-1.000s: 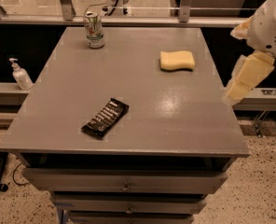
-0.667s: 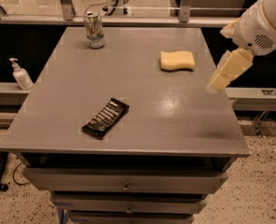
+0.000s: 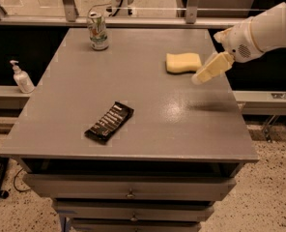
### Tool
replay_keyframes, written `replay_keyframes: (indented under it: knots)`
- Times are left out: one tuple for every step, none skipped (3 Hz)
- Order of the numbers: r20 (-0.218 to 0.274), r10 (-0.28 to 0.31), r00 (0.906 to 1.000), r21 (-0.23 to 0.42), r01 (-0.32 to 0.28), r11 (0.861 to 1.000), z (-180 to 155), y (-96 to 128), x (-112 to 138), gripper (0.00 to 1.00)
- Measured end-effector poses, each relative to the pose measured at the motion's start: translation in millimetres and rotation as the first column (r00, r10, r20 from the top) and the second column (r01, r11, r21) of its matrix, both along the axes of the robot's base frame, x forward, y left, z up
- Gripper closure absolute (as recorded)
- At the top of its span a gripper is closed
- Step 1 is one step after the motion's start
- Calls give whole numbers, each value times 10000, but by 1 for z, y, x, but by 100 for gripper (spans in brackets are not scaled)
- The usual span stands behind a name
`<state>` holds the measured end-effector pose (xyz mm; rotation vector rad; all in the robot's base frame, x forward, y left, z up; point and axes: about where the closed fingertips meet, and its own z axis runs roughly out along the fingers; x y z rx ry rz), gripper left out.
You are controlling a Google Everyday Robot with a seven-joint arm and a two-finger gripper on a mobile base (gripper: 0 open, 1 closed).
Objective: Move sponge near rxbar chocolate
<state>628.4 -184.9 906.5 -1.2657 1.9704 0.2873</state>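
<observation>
The gripper should next grasp the pale yellow sponge by its end (image 3: 194,62) away from the drink can.
The pale yellow sponge (image 3: 183,62) lies flat on the grey table at the back right. The rxbar chocolate (image 3: 109,123), a black wrapper with white lettering, lies at the front left of the middle, well apart from the sponge. My gripper (image 3: 202,76) with cream-coloured fingers hangs above the table just right of the sponge and slightly nearer the camera, not touching it and holding nothing. The white arm reaches in from the upper right.
A green-and-white drink can (image 3: 98,31) stands at the table's (image 3: 148,139) back left. A white pump bottle (image 3: 22,77) sits on a ledge left of the table. Drawers are below the front edge. A railing runs behind.
My gripper has moved left and inward from beyond the table's right edge to just beside the sponge. The sponge, bar and can have not moved.
</observation>
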Motion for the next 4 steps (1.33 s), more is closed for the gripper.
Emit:
replay_keyframes:
  knots:
    - [216, -130, 9997, 901, 110, 9959, -21, 9, 38, 0]
    - [285, -248, 9993, 1382, 206, 9902, -34, 16, 62, 0]
    - [218, -361, 9991, 1699, 319, 9849, -45, 20, 76, 0]
    - [114, -464, 9989, 1910, 434, 9806, -53, 22, 81, 18]
